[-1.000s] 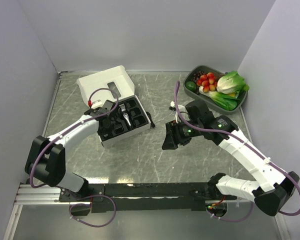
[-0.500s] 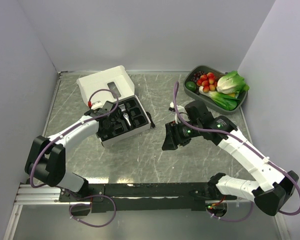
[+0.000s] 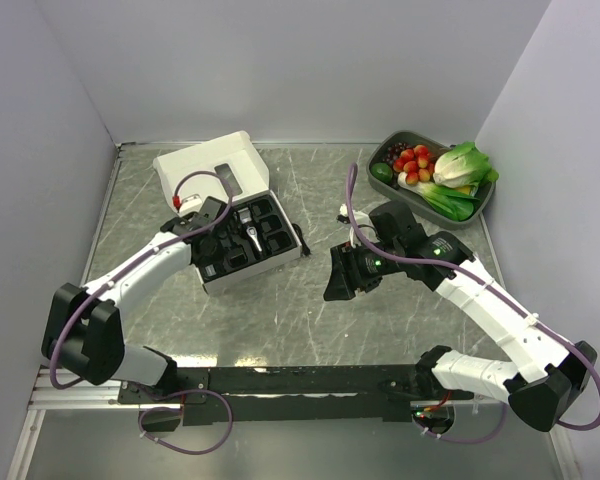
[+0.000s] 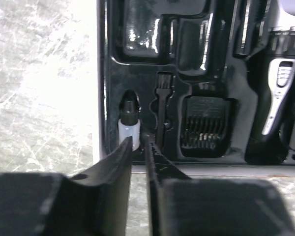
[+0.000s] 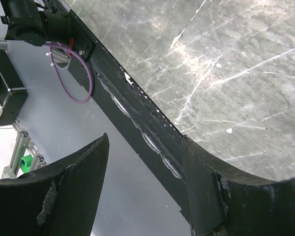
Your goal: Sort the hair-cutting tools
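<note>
The robot's right gripper needs to move next to the middle of the bundled black cable (image 3: 303, 241) that lies beside the white box and close there.
The black moulded tray (image 3: 275, 240) lies in the white box on the table. The slim black clipper with silver trim (image 3: 251, 236) rests in a tray slot, and shows at the right of the left wrist view (image 4: 279, 88). A black comb attachment (image 4: 206, 127), a small brush (image 4: 162, 110) and a small white bottle with a black cap (image 4: 128, 123) sit in other slots. My left gripper (image 3: 210, 240) (image 4: 140, 140) hovers at the tray's left end, its jaws nearly together and empty, tips just short of the bottle. My right gripper (image 3: 336, 285) (image 5: 145, 140) is open and empty above bare table.
The white box lid (image 3: 205, 165) lies open behind the tray. A grey bin of vegetables and fruit (image 3: 390, 150) stands at the back right. The black base rail (image 5: 137, 128) runs along the near table edge.
My left arm has shifted a little, the wrist moving slightly back and left over the tray. The right arm has not moved.
</note>
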Controlling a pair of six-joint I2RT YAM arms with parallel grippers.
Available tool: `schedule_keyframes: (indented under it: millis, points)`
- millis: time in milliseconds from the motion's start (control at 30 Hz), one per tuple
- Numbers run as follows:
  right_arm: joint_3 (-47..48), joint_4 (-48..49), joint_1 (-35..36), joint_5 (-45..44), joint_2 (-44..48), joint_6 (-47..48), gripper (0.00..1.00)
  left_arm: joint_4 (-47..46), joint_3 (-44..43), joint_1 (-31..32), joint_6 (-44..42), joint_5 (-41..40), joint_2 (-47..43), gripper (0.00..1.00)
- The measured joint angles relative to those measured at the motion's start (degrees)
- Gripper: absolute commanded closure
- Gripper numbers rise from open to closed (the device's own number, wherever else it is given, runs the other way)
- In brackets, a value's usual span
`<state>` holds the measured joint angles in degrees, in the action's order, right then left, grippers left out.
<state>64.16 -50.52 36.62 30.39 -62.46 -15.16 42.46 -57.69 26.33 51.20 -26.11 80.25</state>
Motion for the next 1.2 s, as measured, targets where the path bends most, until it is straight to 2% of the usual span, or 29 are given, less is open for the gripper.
schedule_keyframes:
  millis: [100,933,1200]
  points:
    - [0.0,0.0,0.1,0.0,0.0,0.0,0.31,-0.2,-0.4,0.0,-0.5,0.4,0.0,0.88]
    - [0.0,0.0,0.2,-0.8,-0.8,-0.1,0.31,-2.6,-0.9,-3.2,-3.4,0.2,1.8,0.86]
    - [0.0,0.0,0.2,-0.9,-1.5,0.1,0.31,-5.5,2.4,-3.3,-3.5,1.5,3.0,0.87]
